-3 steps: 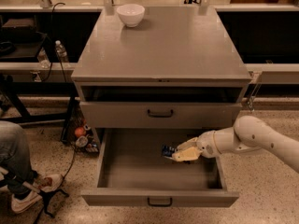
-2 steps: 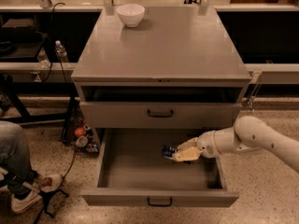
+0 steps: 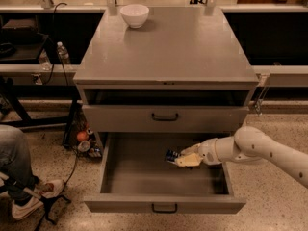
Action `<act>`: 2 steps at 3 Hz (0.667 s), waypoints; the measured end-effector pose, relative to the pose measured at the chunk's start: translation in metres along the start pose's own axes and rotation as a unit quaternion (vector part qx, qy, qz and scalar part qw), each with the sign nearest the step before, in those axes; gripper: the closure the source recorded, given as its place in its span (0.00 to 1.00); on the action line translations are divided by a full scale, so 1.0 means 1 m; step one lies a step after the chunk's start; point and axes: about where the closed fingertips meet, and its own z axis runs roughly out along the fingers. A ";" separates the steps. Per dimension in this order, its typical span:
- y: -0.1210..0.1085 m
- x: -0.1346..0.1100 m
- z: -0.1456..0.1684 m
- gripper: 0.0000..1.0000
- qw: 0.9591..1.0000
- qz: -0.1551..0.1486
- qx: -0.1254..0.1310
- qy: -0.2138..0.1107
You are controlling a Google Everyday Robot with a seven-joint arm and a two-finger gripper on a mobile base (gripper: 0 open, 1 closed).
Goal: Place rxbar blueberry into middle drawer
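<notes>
The robot's gripper will release the rxbar blueberry near the middle of the open drawer's bottom (image 3: pixel 157 164).
The grey cabinet's lowest drawer (image 3: pixel 163 207) is pulled wide open, its plain front and small dark handle toward me. My gripper (image 3: pixel 184 158) reaches in from the right on a white arm and hangs over the middle of the drawer's inside. It is shut on the rxbar blueberry (image 3: pixel 172 155), a small dark blue bar that sticks out to the left of the pale fingers (image 3: pixel 188 160). The bar is held above the drawer floor.
A white bowl (image 3: pixel 134 15) stands on the back left of the cabinet top (image 3: pixel 168 47). The matching drawer (image 3: pixel 164 117) above is closed. A seated person's leg and shoe (image 3: pixel 21 196) are at the left, with bottles and cables beside the cabinet.
</notes>
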 end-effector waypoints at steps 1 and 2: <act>-0.028 0.020 0.036 1.00 0.999 0.020 0.027 -0.025; -0.039 0.038 0.070 1.00 0.998 0.034 0.044 -0.029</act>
